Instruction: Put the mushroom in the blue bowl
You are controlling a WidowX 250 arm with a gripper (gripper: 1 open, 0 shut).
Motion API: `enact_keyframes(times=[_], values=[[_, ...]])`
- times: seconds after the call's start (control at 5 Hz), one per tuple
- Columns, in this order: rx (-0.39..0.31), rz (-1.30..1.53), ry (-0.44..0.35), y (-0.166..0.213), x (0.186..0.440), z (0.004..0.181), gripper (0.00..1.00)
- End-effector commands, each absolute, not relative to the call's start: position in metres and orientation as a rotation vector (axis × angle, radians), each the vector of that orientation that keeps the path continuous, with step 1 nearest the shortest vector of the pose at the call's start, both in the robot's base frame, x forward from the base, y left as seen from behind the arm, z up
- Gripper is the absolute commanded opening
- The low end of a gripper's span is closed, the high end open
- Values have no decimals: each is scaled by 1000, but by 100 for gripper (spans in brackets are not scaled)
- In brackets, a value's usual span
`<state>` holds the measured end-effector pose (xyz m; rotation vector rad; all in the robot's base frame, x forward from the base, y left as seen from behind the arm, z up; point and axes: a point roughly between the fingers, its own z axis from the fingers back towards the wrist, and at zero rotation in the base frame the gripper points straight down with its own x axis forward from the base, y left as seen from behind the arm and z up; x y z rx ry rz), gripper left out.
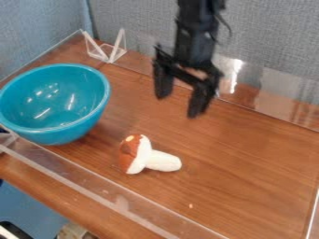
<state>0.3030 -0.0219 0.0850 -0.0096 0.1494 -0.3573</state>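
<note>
The mushroom has a cream stem [159,161] beside its orange-brown cap. Next, my gripper closes on that stem.
The mushroom [147,156] lies on its side on the wooden table, orange-brown cap to the left, cream stem pointing right. The blue bowl [50,103] stands empty at the left edge of the table. My gripper [182,99] hangs above the table behind and to the right of the mushroom, open, with nothing between its dark fingers. It is well apart from both the mushroom and the bowl.
A clear plastic rim [88,187] runs along the table's front and left edges. A clear plastic bracket [106,45] sits at the back left corner. Bare wood [249,159] stretches to the right of the mushroom.
</note>
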Motion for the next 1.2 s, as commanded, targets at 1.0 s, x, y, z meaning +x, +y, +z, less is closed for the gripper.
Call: enact_keyframes(times=[1.0], values=[[13,-761,135,1,282,63,100]])
